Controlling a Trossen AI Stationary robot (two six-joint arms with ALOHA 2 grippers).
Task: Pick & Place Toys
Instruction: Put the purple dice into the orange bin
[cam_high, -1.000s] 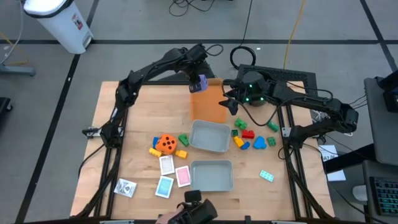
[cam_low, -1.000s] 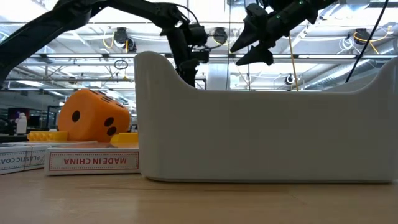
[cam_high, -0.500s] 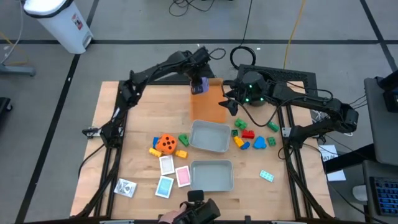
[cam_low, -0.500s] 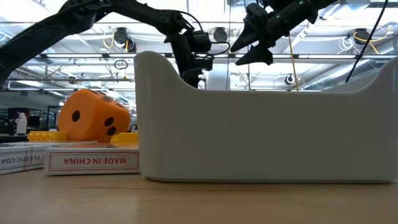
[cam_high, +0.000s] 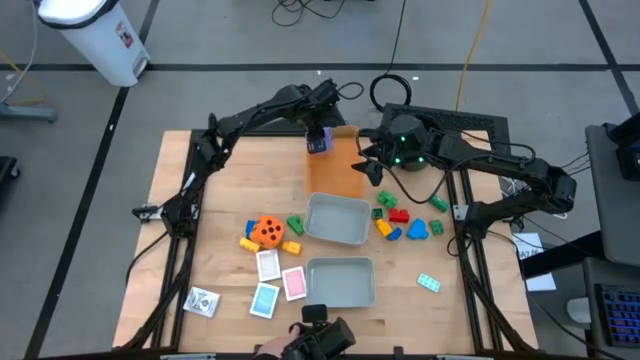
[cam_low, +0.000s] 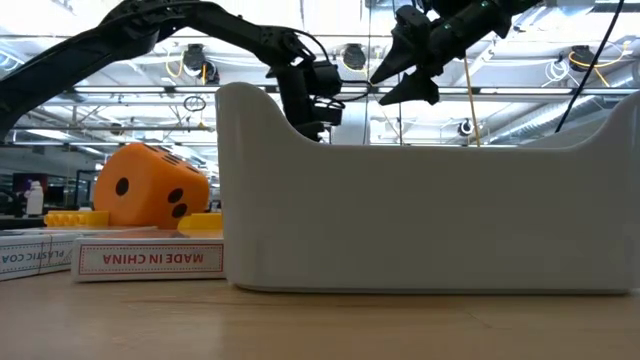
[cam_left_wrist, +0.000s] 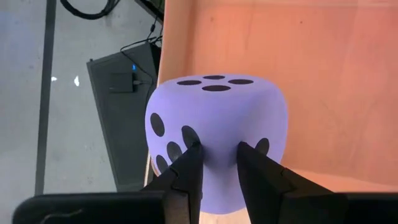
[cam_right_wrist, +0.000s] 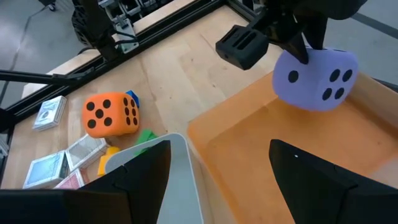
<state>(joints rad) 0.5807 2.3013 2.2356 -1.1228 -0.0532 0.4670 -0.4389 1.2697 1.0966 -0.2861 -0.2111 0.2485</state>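
Note:
The purple die's near side (cam_high: 328, 155) (cam_right_wrist: 305, 118) is the next place my right gripper will go to, its fingers shutting on each other and not around the die, low above the orange tray.
The purple dotted die (cam_high: 319, 144) (cam_right_wrist: 315, 78) hangs over the far left corner of the flat orange tray (cam_high: 337, 172) with my left gripper (cam_high: 319, 134) (cam_left_wrist: 216, 149) shut on it. My right gripper (cam_high: 372, 170) (cam_right_wrist: 217, 177) stands open in the air over the tray's right edge, holding nothing. The orange die (cam_high: 267, 231) (cam_right_wrist: 112, 114) sits on the table among small bricks, left of a grey tray. In the low view a grey tray wall hides the purple die. My left gripper pinches a narrow bit of the purple die's upper side (cam_left_wrist: 217, 144) between its two fingers, and the soft wall is dented in there. The fingers (cam_right_wrist: 297, 51) come from above, pointing steeply down. The die hangs below them over the orange tray; whether its underside touches, I cannot tell.
Two grey trays (cam_high: 337, 218) (cam_high: 341, 281) stand in the table's middle. Loose bricks (cam_high: 405, 220) lie to their right, a teal brick (cam_high: 429, 283) nearer. Cards (cam_high: 280, 280) and a card pack (cam_high: 203, 301) lie at the near left. The grey wall (cam_low: 420, 210) fills the low view.
My left gripper has gone down toward the orange tray with the purple die still in its fingers. The die now hangs lower over the tray's far left corner.

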